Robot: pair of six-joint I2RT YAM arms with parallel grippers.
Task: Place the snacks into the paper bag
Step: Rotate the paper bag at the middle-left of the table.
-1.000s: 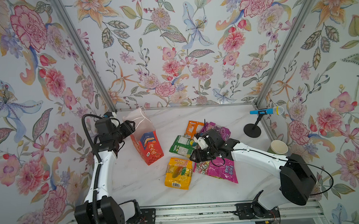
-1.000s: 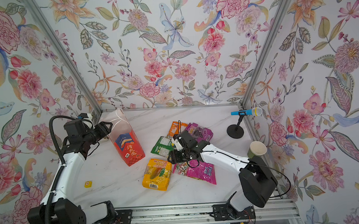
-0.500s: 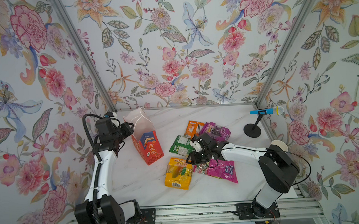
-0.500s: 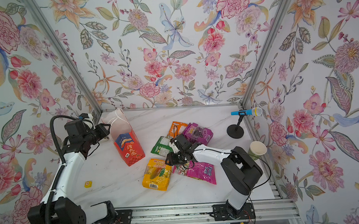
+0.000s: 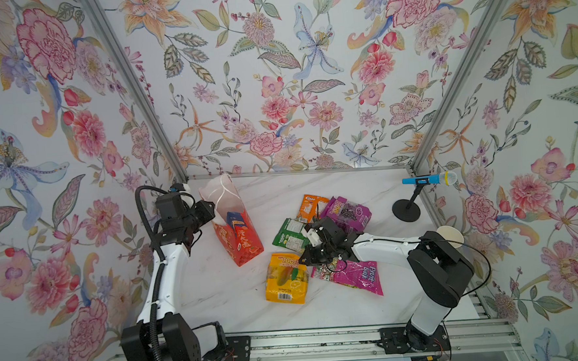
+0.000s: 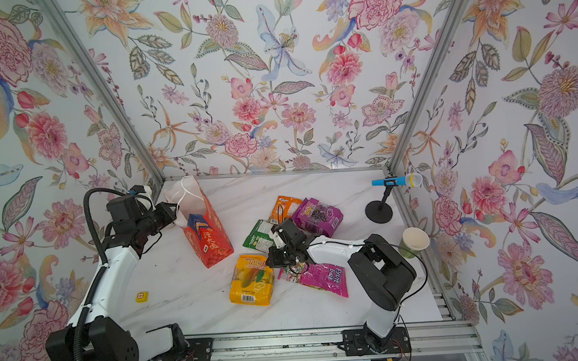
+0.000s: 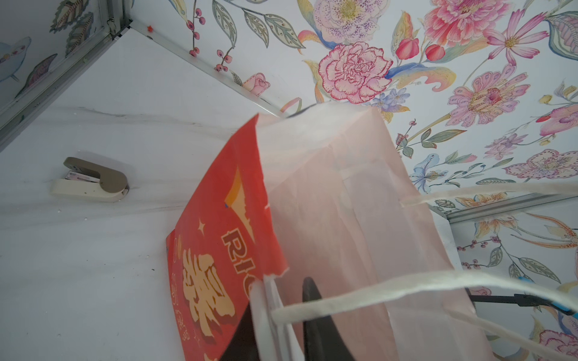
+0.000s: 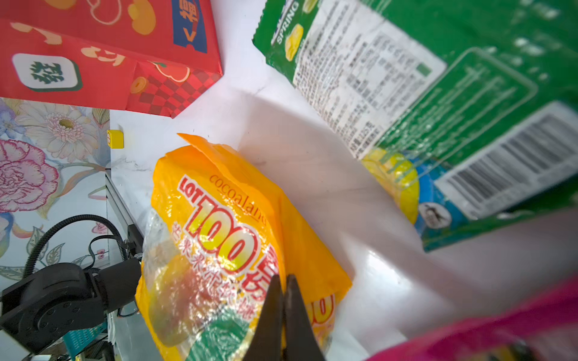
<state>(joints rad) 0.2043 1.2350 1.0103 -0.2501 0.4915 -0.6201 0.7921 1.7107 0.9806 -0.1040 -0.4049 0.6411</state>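
Note:
The red paper bag leans toward my left gripper, which should open so it stands upright, then take the bag's rim (image 7: 272, 273).
The red paper bag (image 5: 239, 238) (image 6: 209, 240) stands at the left with its mouth up. My left gripper (image 5: 211, 207) (image 7: 278, 300) is shut on its rim, one finger inside and one outside, beside a white handle. A yellow-orange "LOT 100" packet (image 5: 286, 280) (image 8: 212, 250) lies in the middle of the table. My right gripper (image 5: 303, 260) (image 8: 283, 278) is shut on its upper right corner. Around it lie a green packet (image 5: 290, 235), a small orange one (image 5: 311, 207), a purple one (image 5: 347, 214) and a magenta one (image 5: 357, 276), partly under the right arm.
A blue microphone (image 5: 428, 180) on a black stand sits at the back right. A paper cup (image 5: 449, 235) stands by the right wall. A stapler (image 7: 90, 183) lies behind the bag. A small yellow block (image 6: 141, 296) lies at the front left.
My right gripper has slid toward the yellow packet and its jaws have shut on the corner. The left jaws have closed on the bag's rim. The packets have not moved.

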